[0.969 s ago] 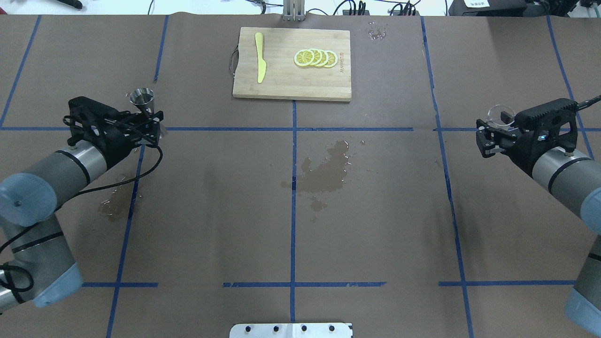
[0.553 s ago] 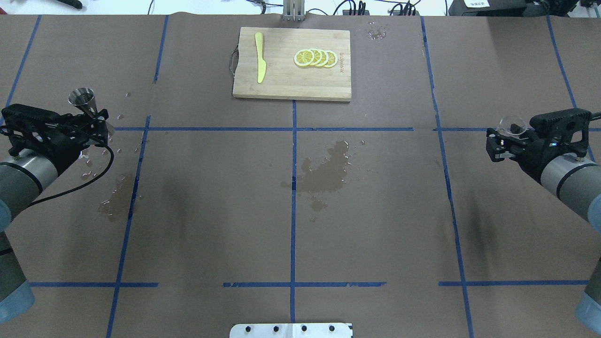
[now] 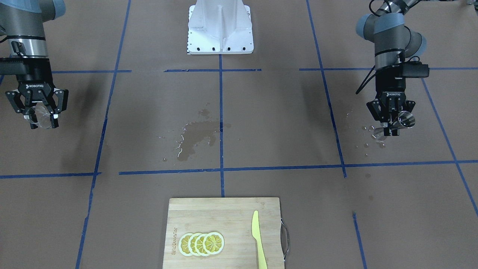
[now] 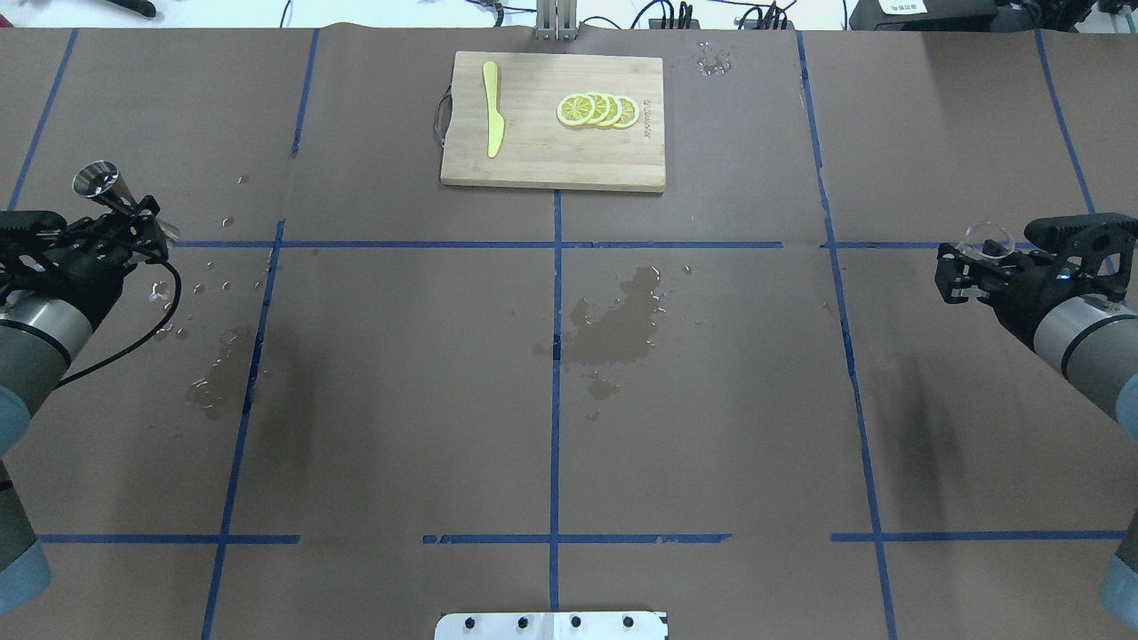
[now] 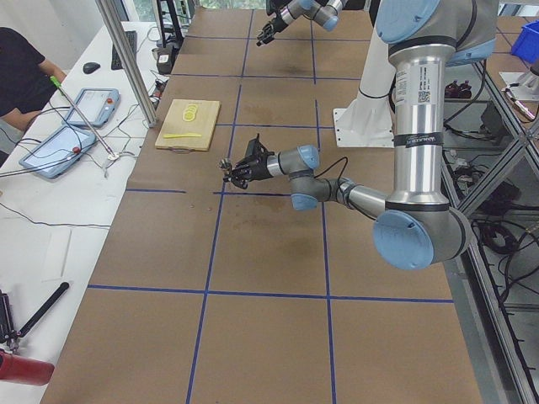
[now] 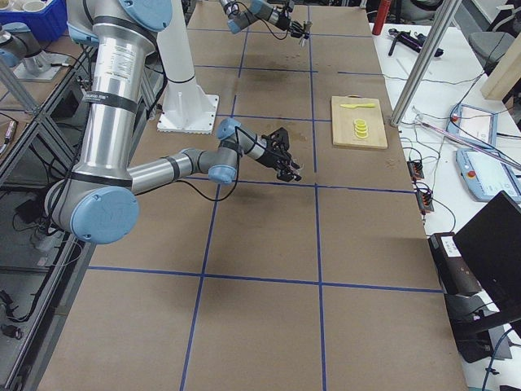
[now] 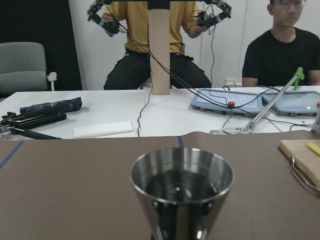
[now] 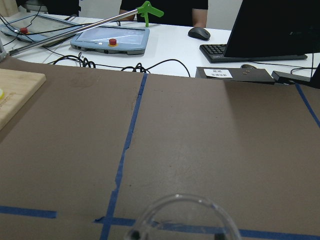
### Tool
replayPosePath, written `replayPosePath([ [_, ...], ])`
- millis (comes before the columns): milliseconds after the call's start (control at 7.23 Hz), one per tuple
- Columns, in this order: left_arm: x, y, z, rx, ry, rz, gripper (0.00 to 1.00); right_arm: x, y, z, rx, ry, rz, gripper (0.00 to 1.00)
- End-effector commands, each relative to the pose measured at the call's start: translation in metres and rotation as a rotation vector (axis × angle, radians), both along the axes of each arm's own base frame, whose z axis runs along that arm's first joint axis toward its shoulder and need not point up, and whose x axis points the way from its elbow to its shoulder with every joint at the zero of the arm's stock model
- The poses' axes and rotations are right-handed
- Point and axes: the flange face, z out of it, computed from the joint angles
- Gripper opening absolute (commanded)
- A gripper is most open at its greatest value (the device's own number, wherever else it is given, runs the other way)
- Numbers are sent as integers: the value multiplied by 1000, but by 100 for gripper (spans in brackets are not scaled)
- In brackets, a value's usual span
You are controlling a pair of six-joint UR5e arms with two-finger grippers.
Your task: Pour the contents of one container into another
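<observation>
Next, I release the steel jigger on the table (image 3: 341, 116) with my left gripper, between the droplets and the nearest long blue line.
My left gripper (image 4: 140, 222) is shut on the waist of the silvery steel jigger (image 4: 100, 180), which is held off the table at the far left. In the left wrist view the jigger (image 7: 182, 190) fills the bottom centre, mouth up, with liquid glinting inside. In the front view the same jigger (image 3: 406, 119) sits in the left gripper (image 3: 390, 126). My right gripper (image 4: 976, 260) is shut on the small clear glass cup (image 4: 989, 238) at the far right. That cup (image 3: 39, 117) also shows between the fingers in the front view, and its rim (image 8: 180, 216) in the right wrist view.
A wooden cutting board (image 4: 533, 160) at the back centre carries lemon slices (image 4: 596, 109) and a yellow knife (image 4: 492, 108). Wet patches lie at the table's middle (image 4: 615, 324) and left (image 4: 215, 382), with droplets under the left gripper. The robot's base plate (image 3: 220, 28) stands near.
Both arms have drawn outward: the left gripper with the jigger moved left, and the right gripper with the glass cup moved right and slightly nearer. Both grips are unchanged.
</observation>
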Motion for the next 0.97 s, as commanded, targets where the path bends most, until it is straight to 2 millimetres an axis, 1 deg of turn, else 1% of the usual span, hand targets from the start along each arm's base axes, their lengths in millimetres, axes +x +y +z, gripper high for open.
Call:
replayPosePath([
  [0, 31, 28, 13, -24, 16, -70, 0, 4, 3, 13, -17, -55, 48, 0],
  [138, 48, 43, 15, -22, 5, -82, 0, 7, 5, 26, -9, -64, 50, 0],
  [277, 66, 62, 17, -8, -3, -90, 0, 8, 6, 31, -4, -63, 55, 0],
  [553, 88, 86, 19, 6, -43, -56, 0, 3, 9, 30, 9, -55, 60, 0],
  [830, 106, 106, 20, 4, -58, 3, 0, -17, 24, 34, 41, -27, 58, 0],
])
